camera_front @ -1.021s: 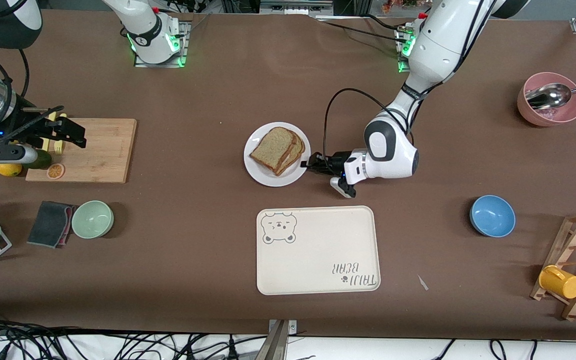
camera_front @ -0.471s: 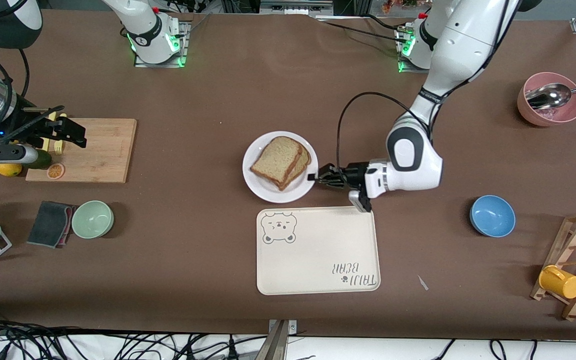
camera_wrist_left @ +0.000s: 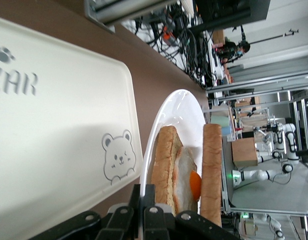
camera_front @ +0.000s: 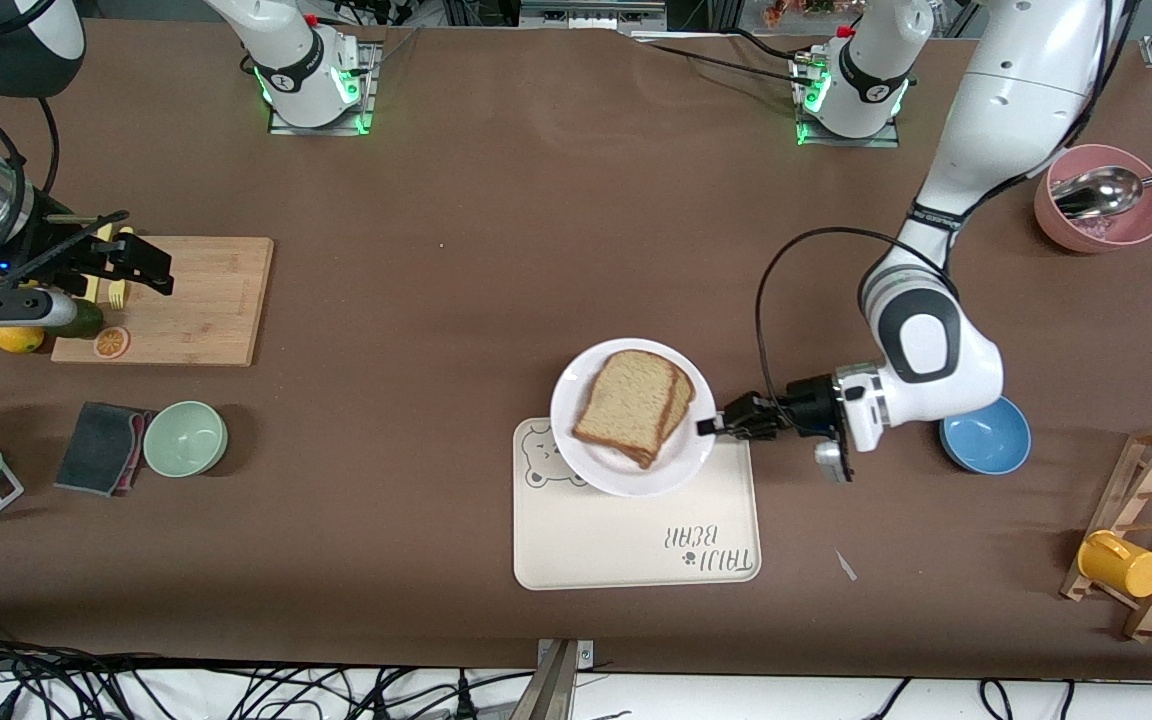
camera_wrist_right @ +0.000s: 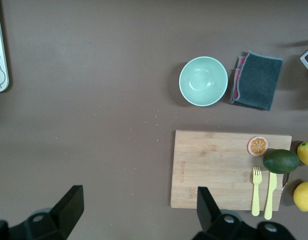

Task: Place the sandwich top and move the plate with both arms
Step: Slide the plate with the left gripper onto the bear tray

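Note:
Next, I release the white plate with its sandwich from my left gripper on the middle of the cream bear tray (camera_front: 635, 504) (camera_wrist_left: 54, 116).
The round white plate (camera_front: 636, 485) carries the sandwich, with the plain speckled sandwich top (camera_front: 631, 398) lying on the lower slice. My left gripper (camera_front: 711, 426) is shut on the plate's rim and holds it over the cream bear tray (camera_front: 636, 540), above the bear drawing. In the left wrist view my left gripper (camera_wrist_left: 150, 192) pinches the plate (camera_wrist_left: 181, 107) edge-on, and the sandwich top (camera_wrist_left: 211, 170) sits above a fried egg (camera_wrist_left: 193, 184). My right gripper (camera_front: 141, 265) waits open and empty over the wooden cutting board (camera_front: 196, 300); it also shows in the right wrist view (camera_wrist_right: 139, 200).
A blue bowl (camera_front: 984, 432) lies just under the left arm's elbow. A pink bowl with a spoon (camera_front: 1101, 200) and a wooden rack with a yellow cup (camera_front: 1121, 565) stand at the left arm's end. A green bowl (camera_front: 185, 438) and grey cloth (camera_front: 101, 447) lie near the board.
My left gripper has carried the plate with the sandwich from the table's middle toward the front camera, to above the tray. The right arm has not moved.

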Controlling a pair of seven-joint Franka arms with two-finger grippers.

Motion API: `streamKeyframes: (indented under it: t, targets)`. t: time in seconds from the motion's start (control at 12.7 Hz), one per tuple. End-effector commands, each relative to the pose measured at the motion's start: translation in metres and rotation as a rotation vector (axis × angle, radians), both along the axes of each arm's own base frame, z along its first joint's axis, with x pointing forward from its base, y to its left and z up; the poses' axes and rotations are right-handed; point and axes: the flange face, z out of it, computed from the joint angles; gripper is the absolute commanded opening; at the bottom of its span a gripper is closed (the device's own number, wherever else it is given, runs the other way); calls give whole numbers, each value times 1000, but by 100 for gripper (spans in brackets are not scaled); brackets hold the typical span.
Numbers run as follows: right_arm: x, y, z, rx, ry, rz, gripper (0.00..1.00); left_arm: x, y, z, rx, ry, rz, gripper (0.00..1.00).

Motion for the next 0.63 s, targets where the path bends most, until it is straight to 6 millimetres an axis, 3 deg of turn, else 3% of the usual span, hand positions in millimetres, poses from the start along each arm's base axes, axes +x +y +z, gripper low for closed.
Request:
streamKeyframes:
  t: [0.0,0.16,0.55]
  targets:
    - [-9,-2,6,-10,-1,15,100,29,0,-9,-56,29,40,0]
    - [-9,-3,6,-9,7,14,100,53,4,-14,-72,49,80,0]
    - [-11,-2,5,-11,17,15,100,84,10,-49,-55,33,142,0]
